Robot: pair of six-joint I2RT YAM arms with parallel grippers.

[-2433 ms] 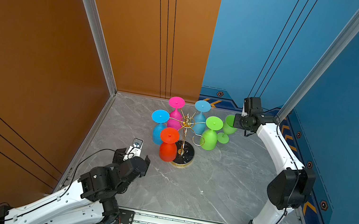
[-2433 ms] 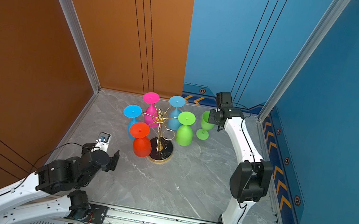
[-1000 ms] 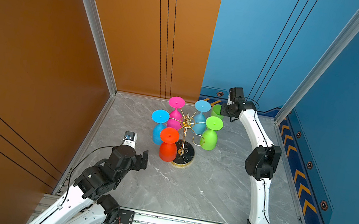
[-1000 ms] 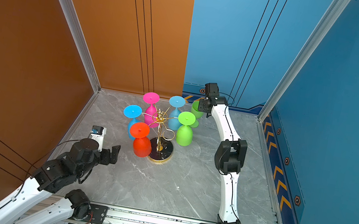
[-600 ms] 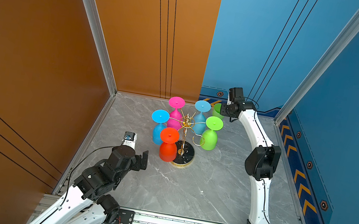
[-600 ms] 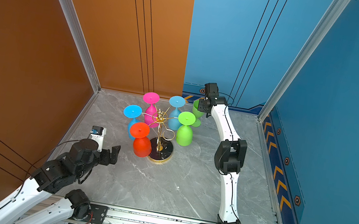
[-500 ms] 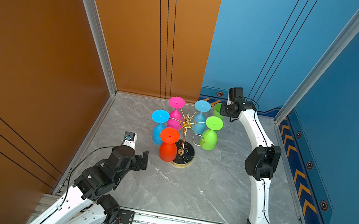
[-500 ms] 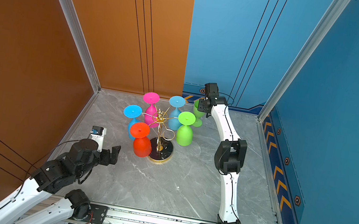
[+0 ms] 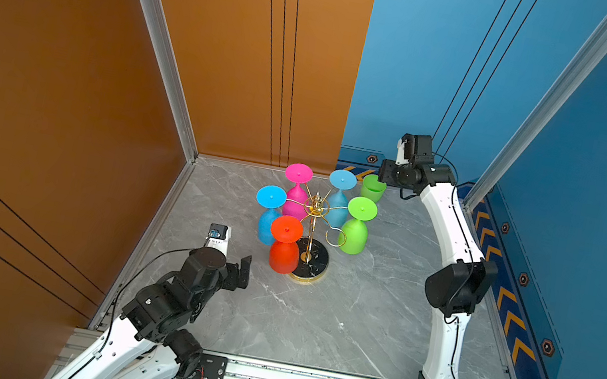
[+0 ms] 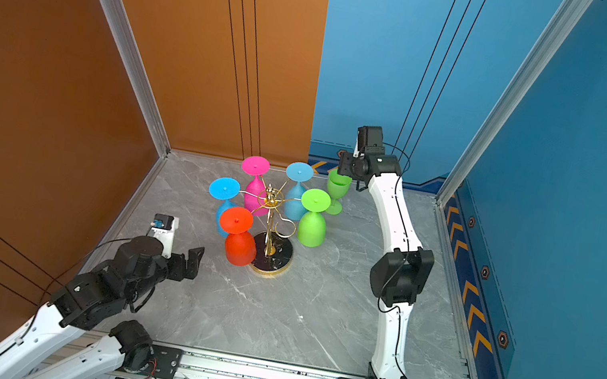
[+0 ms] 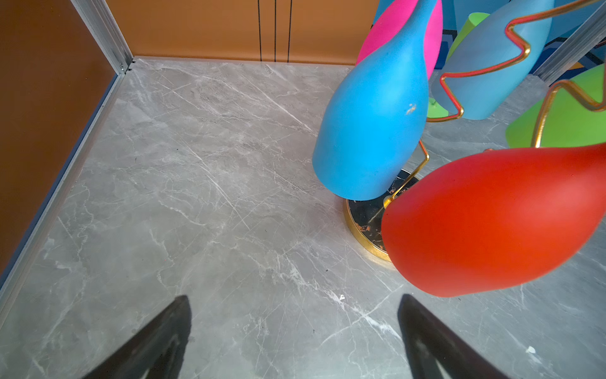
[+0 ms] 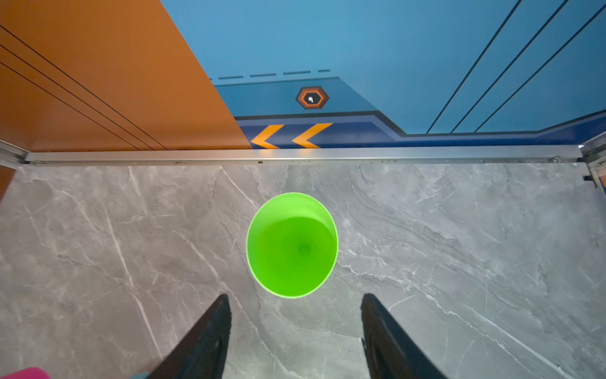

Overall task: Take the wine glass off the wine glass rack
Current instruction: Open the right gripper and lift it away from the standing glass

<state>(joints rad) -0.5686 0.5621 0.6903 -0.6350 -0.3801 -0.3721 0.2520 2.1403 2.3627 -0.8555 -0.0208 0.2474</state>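
Observation:
I will close my right gripper on the outer edge of the round foot [image 9: 375, 211] of the green glass hanging from the wine glass rack.
The wine glass rack [image 9: 312, 229] [image 10: 269, 210] is a gold wire stand on a black, gold-rimmed base [image 11: 362, 226]. Red [image 9: 284, 254] [image 11: 485, 223], blue [image 9: 266, 226] [image 11: 370, 131], pink [image 9: 295, 202], pale blue [image 9: 337, 209] and green [image 9: 354, 235] glasses hang upside down from it. A green wine glass [image 9: 373, 188] [image 10: 337, 188] [image 12: 292, 244] stands upright on the table behind the rack. My right gripper [image 9: 382, 177] [image 10: 343, 168] [image 12: 295, 297] hovers just above this glass, open and holding nothing. My left gripper [image 9: 243, 268] [image 10: 194, 260] [image 11: 295, 297] is open and empty, short of the red glass.
The grey marble table [image 9: 356, 313] is walled by orange panels at the left and back and blue panels at the right. The upright green glass stands near the back wall rail [image 12: 295, 156]. One rack loop [image 9: 337, 238] carries no glass.
My right arm swung the green glass to the back of the table, and over the last second its jaws opened and let it go. The left arm shifted only slightly.

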